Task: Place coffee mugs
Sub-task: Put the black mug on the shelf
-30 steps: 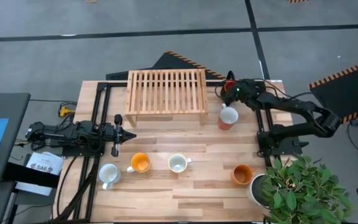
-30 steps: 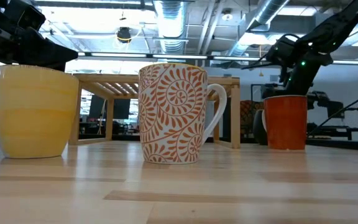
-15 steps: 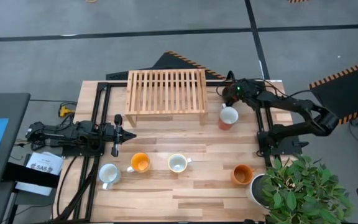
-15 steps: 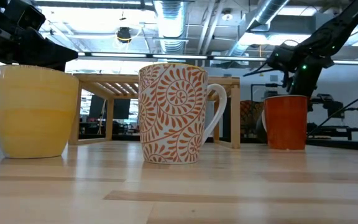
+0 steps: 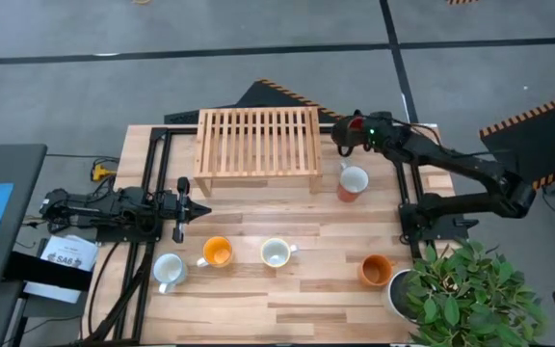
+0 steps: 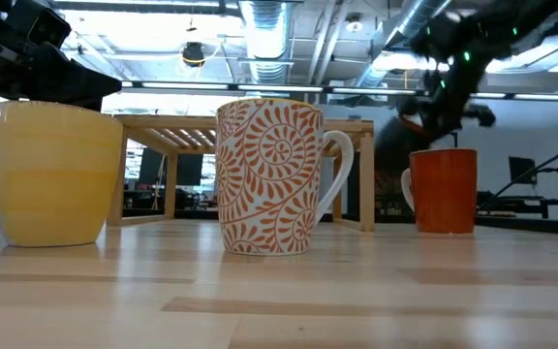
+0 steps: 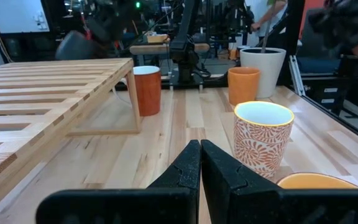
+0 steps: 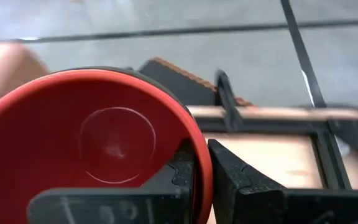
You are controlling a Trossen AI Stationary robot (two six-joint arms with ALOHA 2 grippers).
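I will use my right gripper to set the black mug with the red inside down on the wooden rack's far corner [image 5: 302, 114], the one nearest my right gripper.
My right gripper [image 8: 201, 152] is shut on a black mug with a red inside [image 8: 104, 143] at the table's far right, beside the right end of the wooden rack [image 5: 258, 145]. In the low view the mug is a dark blur [image 6: 403, 145] under the raised arm. An orange-red mug [image 5: 353, 181] stands on its base just near of it. Along the near side stand a white mug [image 5: 169, 269], an orange mug [image 5: 218, 253], a patterned mug [image 5: 276, 253] and another orange mug [image 5: 375, 270]. My left gripper [image 5: 183, 204] lies shut at the left. My right gripper has the black mug by its rim [image 8: 199, 134], one finger inside the mug [image 8: 182, 163] and one outside [image 8: 225, 163]. The mug's open mouth faces the wrist camera, so its inner bottom shows. In the low view the mug looks lifted off the table, but it is blurred.
A potted plant [image 5: 461, 289] in a white pot stands at the near right corner. The slatted rack takes up the far middle. Black arm frames run along both sides of the table [image 5: 287, 308]. Bare wood lies between the rack and the row of mugs.
My right gripper has shut on the black mug's rim and has risen with it, shifting a little toward the table's far left, next to the rack's end. The black mug has come up off the table.
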